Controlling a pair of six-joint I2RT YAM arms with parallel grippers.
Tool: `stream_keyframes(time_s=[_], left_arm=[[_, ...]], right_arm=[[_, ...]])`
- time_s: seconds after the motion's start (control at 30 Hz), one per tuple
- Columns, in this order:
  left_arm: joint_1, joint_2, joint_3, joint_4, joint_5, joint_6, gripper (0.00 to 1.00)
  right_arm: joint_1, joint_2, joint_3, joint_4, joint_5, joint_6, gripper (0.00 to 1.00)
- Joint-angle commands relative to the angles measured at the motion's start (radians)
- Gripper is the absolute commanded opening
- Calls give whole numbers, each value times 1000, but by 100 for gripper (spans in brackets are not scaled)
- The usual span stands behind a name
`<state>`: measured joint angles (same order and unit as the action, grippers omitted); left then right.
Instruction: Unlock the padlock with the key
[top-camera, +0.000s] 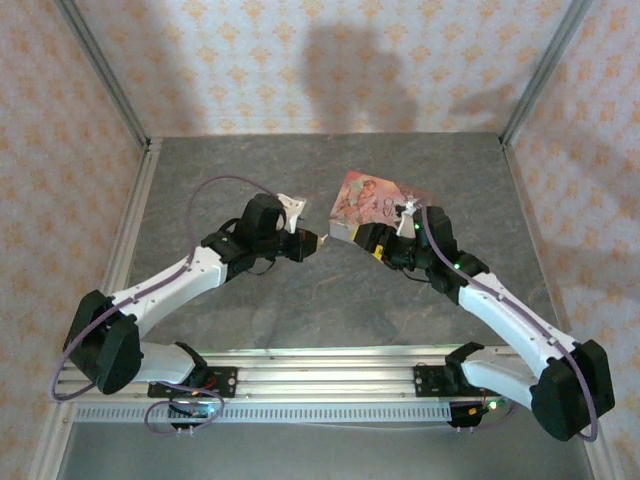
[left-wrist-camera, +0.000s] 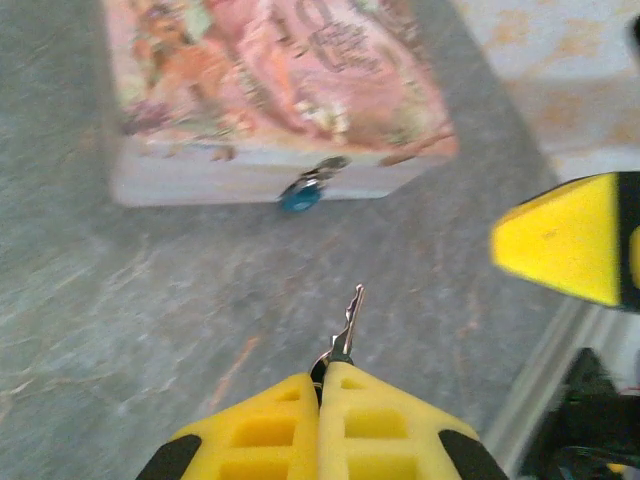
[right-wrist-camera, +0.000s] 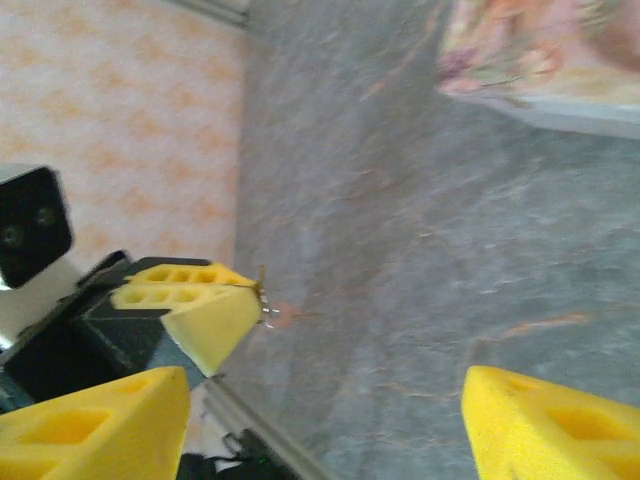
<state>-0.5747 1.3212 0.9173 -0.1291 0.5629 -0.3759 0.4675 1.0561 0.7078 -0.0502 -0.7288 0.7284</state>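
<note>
The key's blade sits at a slant in my left gripper's fingers. My right gripper needs to take the key (right-wrist-camera: 288, 315) and offer it for a fresh grip before I unlock the padlock.
My left gripper (left-wrist-camera: 322, 385) is shut on the bow of the small silvery key (left-wrist-camera: 347, 322), whose blade sticks out forward toward the padlock. The tiny blue padlock (left-wrist-camera: 298, 195) hangs on the hasp at the front wall of the pink printed tin box (left-wrist-camera: 270, 90); a stretch of bare table separates it from the key tip. In the top view the left gripper (top-camera: 312, 243) sits just left of the box's near corner (top-camera: 370, 200). My right gripper (right-wrist-camera: 325, 425) stands open with nothing between its yellow fingers (right-wrist-camera: 545, 425), close to the box (top-camera: 362, 238). Facing it are the left gripper's fingers (right-wrist-camera: 190, 310) and the key (right-wrist-camera: 265, 303).
The grey stone-patterned table (top-camera: 300, 300) lies between the arms. Metal rails (top-camera: 135, 240) edge the table at both sides, with patterned walls (top-camera: 300, 60) behind. One yellow finger of the right gripper (left-wrist-camera: 565, 250) shows at the right of the left wrist view.
</note>
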Motion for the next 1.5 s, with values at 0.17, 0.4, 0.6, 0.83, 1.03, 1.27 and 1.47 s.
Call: stream_keyframes(time_s=[0.17,0.4,0.6,0.83,1.03,1.27,1.47], left_arm=[[-10,-49,-18,137,220,-49,0],[-14,-53,-2,86,250,-28,0],[-27,-39,22,40,267,-3,0],[-33,-47,30,26,260,1,0],[-32,-58,34,9,249,6,0],[-33,-78,32,8,218,5,0],[-33,-76,31,12,227,-1,0]], right_arm=[[-4,38,52,185,-229,40,52],[2,43,73,141,-233,14,47],[24,66,115,54,-218,-50,40],[43,92,140,20,-221,-73,26],[46,82,153,-39,-198,-101,29],[46,65,155,-115,-133,-147,47],[51,73,155,-102,-148,-146,37]])
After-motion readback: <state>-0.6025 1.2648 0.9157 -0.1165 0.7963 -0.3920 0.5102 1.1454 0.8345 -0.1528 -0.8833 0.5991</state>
